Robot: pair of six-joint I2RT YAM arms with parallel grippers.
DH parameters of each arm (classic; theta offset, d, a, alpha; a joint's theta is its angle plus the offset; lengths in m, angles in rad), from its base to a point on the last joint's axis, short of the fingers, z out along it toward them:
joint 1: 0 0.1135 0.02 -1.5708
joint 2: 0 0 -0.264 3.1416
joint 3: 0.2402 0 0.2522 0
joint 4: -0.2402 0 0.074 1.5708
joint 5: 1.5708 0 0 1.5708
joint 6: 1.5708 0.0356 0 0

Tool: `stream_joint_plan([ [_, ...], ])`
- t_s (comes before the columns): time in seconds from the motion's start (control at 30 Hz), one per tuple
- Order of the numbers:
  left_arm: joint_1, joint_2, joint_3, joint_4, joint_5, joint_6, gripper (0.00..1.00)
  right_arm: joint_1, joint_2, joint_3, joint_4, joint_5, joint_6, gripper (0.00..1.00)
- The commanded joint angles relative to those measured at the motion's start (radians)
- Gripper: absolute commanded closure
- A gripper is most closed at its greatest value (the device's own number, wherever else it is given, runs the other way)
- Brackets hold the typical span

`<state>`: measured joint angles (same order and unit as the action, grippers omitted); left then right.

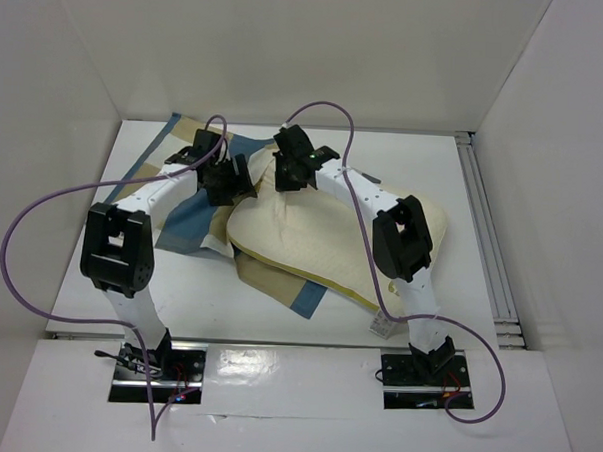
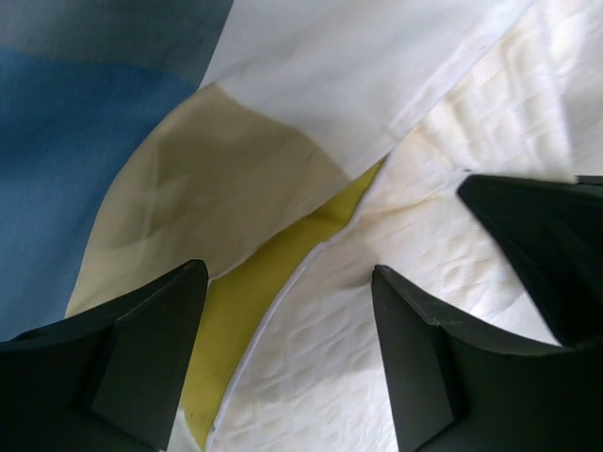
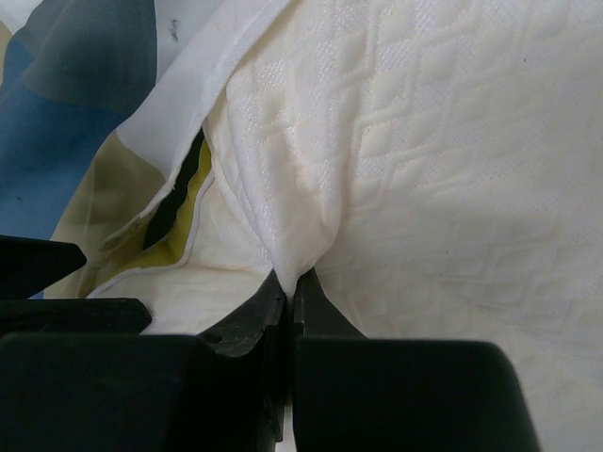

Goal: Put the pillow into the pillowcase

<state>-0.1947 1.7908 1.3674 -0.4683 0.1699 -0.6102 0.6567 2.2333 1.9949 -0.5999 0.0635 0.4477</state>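
Note:
Next, my left gripper takes the pillowcase's loose edge (image 2: 325, 188) and pulls it over, as my left fingers straddle the pillow's yellow edge, which sticks out past the pillowcase.
The cream quilted pillow (image 1: 321, 242) lies in the middle of the table, partly on top of the blue, tan and white checked pillowcase (image 1: 182, 216), which spreads out to the left. My right gripper (image 1: 290, 175) is shut on a pinched fold of the pillow's quilted cover (image 3: 424, 169) near its far left corner, with its fingertips (image 3: 292, 282) meeting. My left gripper (image 1: 228, 180) is open; its jaws (image 2: 287, 292) stand apart over the pillow's yellow piping (image 2: 236, 311), beside the pillowcase edge (image 2: 188, 188). The pillowcase also shows in the right wrist view (image 3: 85, 132).
White walls enclose the table on three sides. A metal rail (image 1: 486, 234) runs along the right edge. A small white tag (image 1: 380, 325) lies near the pillow's front corner. Purple cables (image 1: 42, 215) loop from both arms.

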Motion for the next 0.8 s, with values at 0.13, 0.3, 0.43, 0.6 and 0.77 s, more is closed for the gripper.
stream_joint_plan([
  [0.13, 0.005, -0.022, 0.015, 0.080, 0.031, -0.014, 0.18, 0.009, -0.061, -0.011, 0.020, -0.025, -0.004, 1.00],
  [0.3, 0.005, -0.002, 0.024, 0.080, 0.022, -0.034, 0.19, 0.018, -0.061, -0.011, 0.020, -0.025, -0.004, 1.00],
  [0.43, 0.005, 0.025, 0.045, 0.056, -0.044, -0.034, 0.21, 0.018, -0.061, -0.011, 0.020, -0.025, -0.004, 1.00],
  [0.6, 0.005, 0.044, 0.045, 0.046, -0.098, -0.022, 0.23, 0.027, -0.061, -0.002, 0.020, -0.034, -0.004, 1.00],
  [0.77, -0.005, 0.078, 0.045, 0.028, -0.125, -0.011, 0.29, 0.027, -0.061, -0.002, 0.020, -0.034, -0.004, 1.00],
])
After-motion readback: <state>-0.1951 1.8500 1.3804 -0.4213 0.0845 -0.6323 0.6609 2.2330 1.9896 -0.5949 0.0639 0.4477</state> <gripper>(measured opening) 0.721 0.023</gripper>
